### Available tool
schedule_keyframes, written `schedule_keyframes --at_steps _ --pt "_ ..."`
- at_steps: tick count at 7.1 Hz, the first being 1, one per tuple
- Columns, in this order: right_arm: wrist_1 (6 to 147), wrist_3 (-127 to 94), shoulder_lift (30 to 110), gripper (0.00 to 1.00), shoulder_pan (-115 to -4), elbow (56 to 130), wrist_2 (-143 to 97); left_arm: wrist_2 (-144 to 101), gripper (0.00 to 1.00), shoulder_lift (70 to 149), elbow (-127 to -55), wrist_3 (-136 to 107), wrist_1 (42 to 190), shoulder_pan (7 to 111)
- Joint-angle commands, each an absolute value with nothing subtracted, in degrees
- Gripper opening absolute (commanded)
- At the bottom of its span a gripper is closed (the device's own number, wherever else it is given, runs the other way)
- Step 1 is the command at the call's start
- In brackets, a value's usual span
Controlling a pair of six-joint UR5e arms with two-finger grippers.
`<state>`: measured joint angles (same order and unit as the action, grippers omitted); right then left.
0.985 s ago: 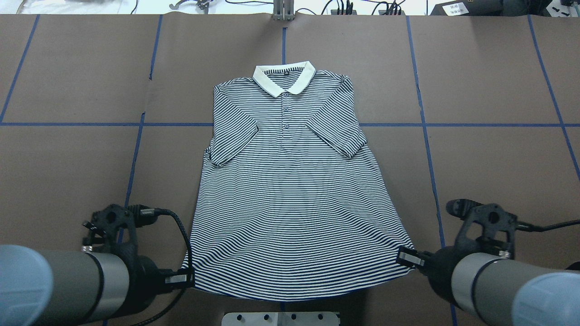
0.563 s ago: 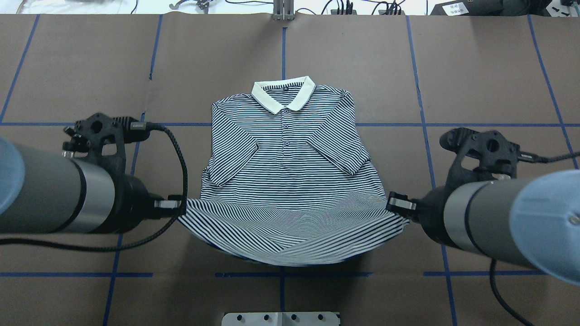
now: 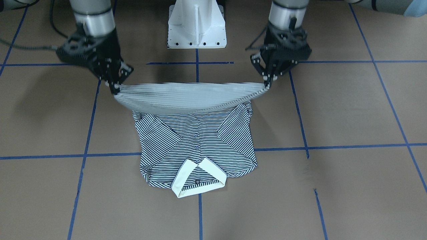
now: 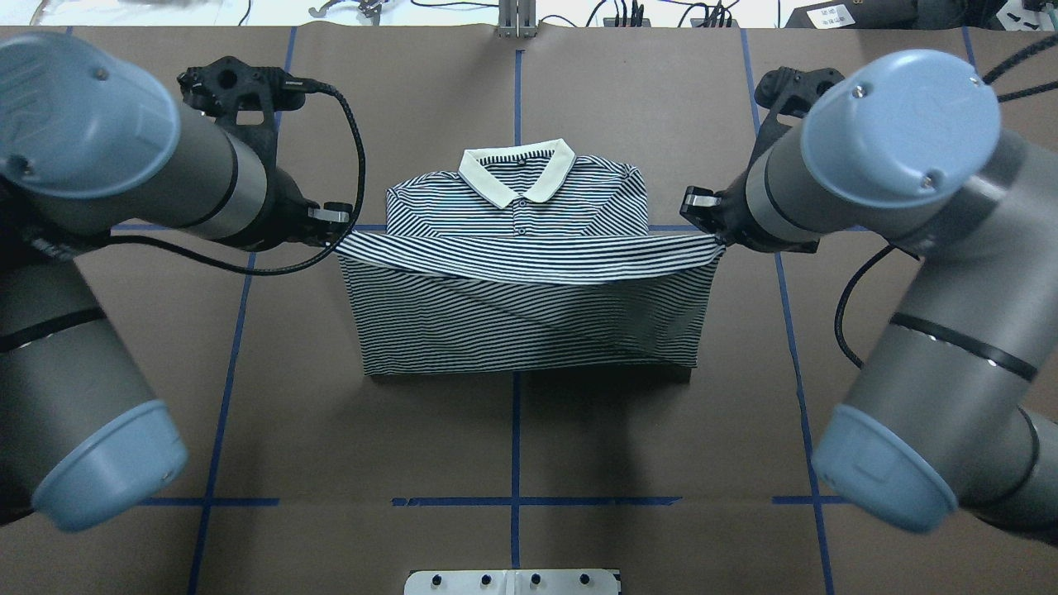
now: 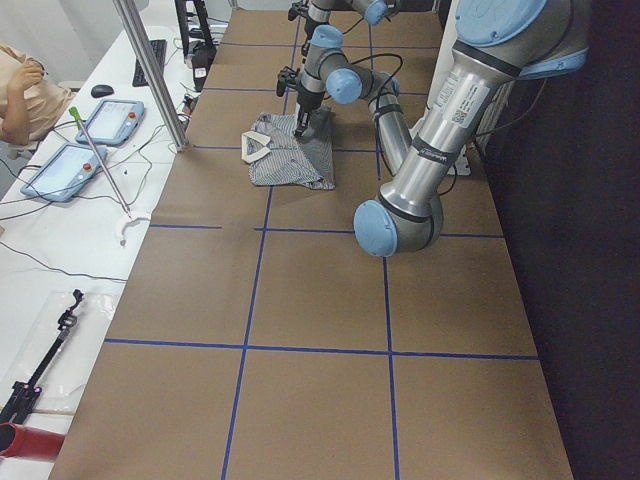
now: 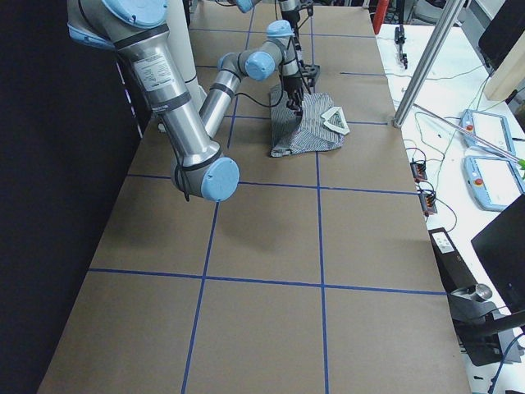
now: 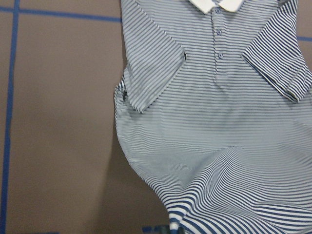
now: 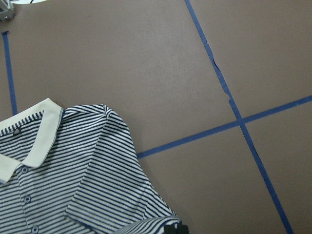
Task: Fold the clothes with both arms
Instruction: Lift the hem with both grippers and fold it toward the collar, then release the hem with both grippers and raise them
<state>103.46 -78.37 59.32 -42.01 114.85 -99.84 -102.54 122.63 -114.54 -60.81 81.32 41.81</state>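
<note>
Next, my left gripper lets go of the hem corner just past the shirt's shoulder (image 3: 265,160) on its side, level with the collar.
The striped polo shirt (image 4: 529,322) lies on the brown table with its cream collar (image 4: 517,169) at the far end. My left gripper (image 4: 340,231) is shut on the hem's left corner. My right gripper (image 4: 712,233) is shut on the hem's right corner. Between them the hem (image 3: 186,96) hangs stretched above the chest, with the lower half doubled over. In the front view the left gripper (image 3: 267,83) is on the right and the right gripper (image 3: 115,88) on the left. The left wrist view shows the shirt front (image 7: 219,122); the right wrist view shows a sleeve and the collar (image 8: 73,170).
The white pedestal base (image 3: 196,26) stands at the near table edge. Blue tape lines (image 4: 512,501) cross the brown cover. A metal post (image 4: 517,21) stands at the far edge. Side benches hold tablets (image 5: 60,170), and a person (image 5: 25,95) sits there.
Both grippers have carried the hem up from the near edge and forward toward the collar. The shirt's lower half now doubles over its chest and sleeves.
</note>
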Motion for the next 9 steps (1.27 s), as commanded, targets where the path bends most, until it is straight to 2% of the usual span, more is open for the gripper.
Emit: schedule_keyframes --at_steps 1,2,4,7,8,9 --pt "91.8 -77.08 52.69 0.0 -44.2 96.33 -99.76 -102.39 0.0 124.01 -99.12 -58.98 96.53 44.12" --pt "86.8 -76.99 49.69 0.0 -44.99 88.41 -99.67 -102.39 0.0 125.84 -92.96 -58.19 100.42 44.73" --pt "79.13 -76.03 47.99 0.0 -45.53 79.05 -99.23 -101.43 0.0 127.78 -85.11 -57.48 106.5 45.09" --pt "76.55 -75.85 47.99 0.0 -44.74 74.81 -99.05 -101.43 0.0 129.64 -77.89 -57.3 110.98 43.95" --pt "76.55 -74.81 47.9 0.62 -44.56 73.84 -99.05 -101.43 0.22 129.2 -77.18 -57.3 113.18 43.42" --pt "76.47 -69.84 47.9 1.0 -44.21 73.74 -97.66 -101.51 0.99 128.24 -77.6 -53.48 115.03 43.51"
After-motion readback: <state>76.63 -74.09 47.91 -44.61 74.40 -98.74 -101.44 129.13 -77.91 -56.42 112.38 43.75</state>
